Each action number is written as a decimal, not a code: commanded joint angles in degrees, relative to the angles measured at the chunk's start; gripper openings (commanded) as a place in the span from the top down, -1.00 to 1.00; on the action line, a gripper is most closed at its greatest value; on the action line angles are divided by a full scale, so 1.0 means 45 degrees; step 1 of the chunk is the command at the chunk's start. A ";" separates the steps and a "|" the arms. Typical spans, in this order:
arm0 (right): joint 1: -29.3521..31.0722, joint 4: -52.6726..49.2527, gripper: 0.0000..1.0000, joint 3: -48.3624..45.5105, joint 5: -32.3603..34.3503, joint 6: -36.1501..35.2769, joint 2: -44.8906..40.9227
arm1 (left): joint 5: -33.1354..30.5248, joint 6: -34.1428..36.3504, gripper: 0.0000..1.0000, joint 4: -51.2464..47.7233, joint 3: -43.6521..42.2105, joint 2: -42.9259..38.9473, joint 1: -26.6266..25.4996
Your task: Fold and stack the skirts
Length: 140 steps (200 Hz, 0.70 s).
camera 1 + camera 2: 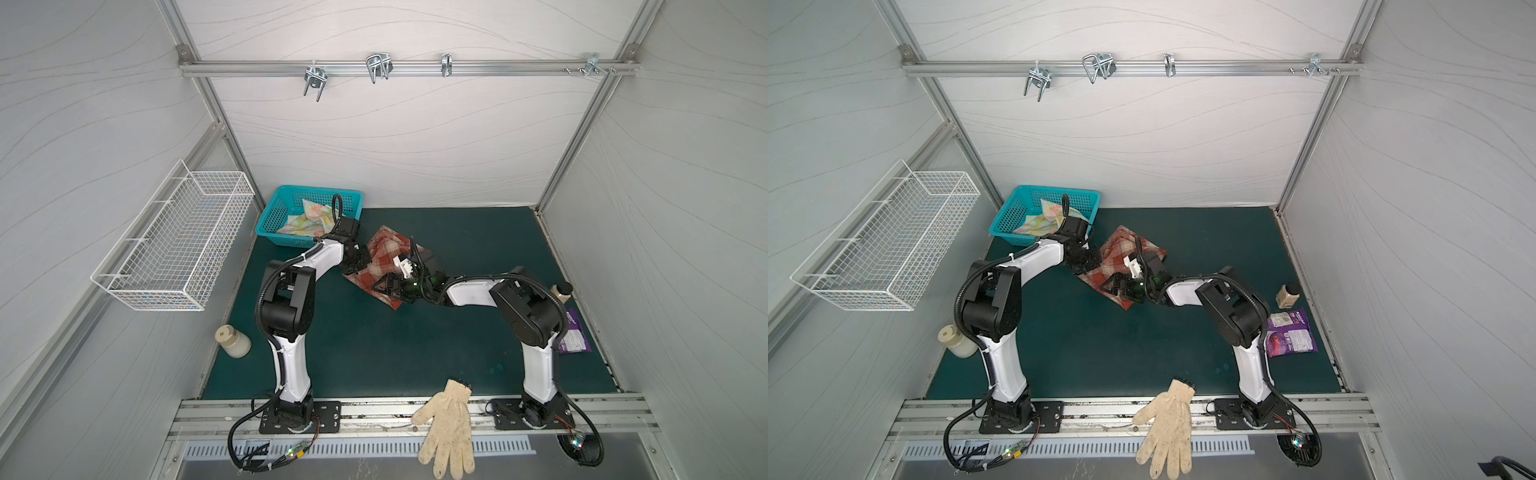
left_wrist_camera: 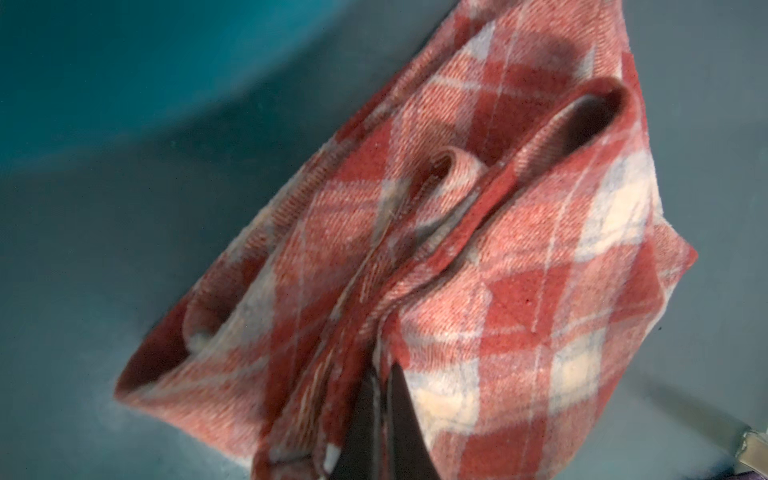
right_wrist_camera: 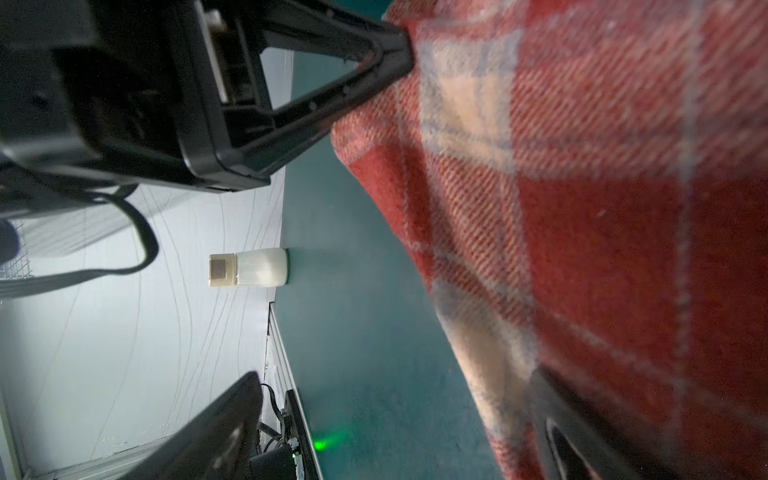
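Observation:
Next, I move my right gripper to the plaid skirt's edge (image 1: 397,233) beside its far corner, on the side away from the teal basket, and close it there.
The rust-red and cream plaid skirt (image 1: 386,249) (image 1: 1117,249) lies bunched on the green mat (image 1: 374,345). My left gripper (image 1: 359,266) (image 2: 382,411) is shut on a folded edge of it, and the cloth (image 2: 498,249) fans out from the pinch. My right gripper (image 1: 388,286) (image 3: 395,382) stands open at the plaid skirt's near side. One of its fingers (image 3: 224,428) is out over the mat, and the other is over the plaid cloth (image 3: 582,208). The pastel flowered skirt (image 1: 309,218) (image 1: 1038,220) lies crumpled in the teal basket (image 1: 274,216).
A white bottle (image 1: 232,340) (image 3: 249,270) stands at the mat's left edge. A small jar (image 1: 561,291) and a purple packet (image 1: 1289,332) lie at the right. A cream glove (image 1: 449,428) hangs over the front rail. A white wire basket (image 1: 174,245) is on the left wall.

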 commanded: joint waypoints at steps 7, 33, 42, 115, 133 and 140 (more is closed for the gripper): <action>0.0257 -0.1606 -0.99 -0.0519 0.0101 0.0284 -0.0551 | -0.0712 0.0008 1.00 0.0174 0.0076 0.0192 0.0261; 0.0038 -0.2571 -0.99 0.0164 0.0230 -0.0391 -0.1787 | -0.0630 -0.0034 0.95 0.0040 0.0118 -0.0205 0.0266; -0.0155 -0.2890 -0.99 0.0469 0.0210 -0.0608 -0.2144 | -0.0615 -0.0101 0.80 -0.0032 0.0080 -0.0470 0.0266; -0.2924 -0.6824 -0.99 0.4985 -0.0153 -0.2771 -0.0685 | 0.0040 -0.1009 -0.35 0.0083 -0.0743 -0.3556 0.0263; -0.3537 -0.7246 -0.99 0.5970 -0.0360 -0.2957 0.0155 | 0.0819 -0.1675 -0.52 0.0719 -0.1451 -0.4259 0.0225; -0.3733 -0.7471 -0.98 0.6356 -0.0358 -0.3052 0.0440 | 0.1153 -0.1984 -0.64 0.1058 -0.1779 -0.4483 0.0209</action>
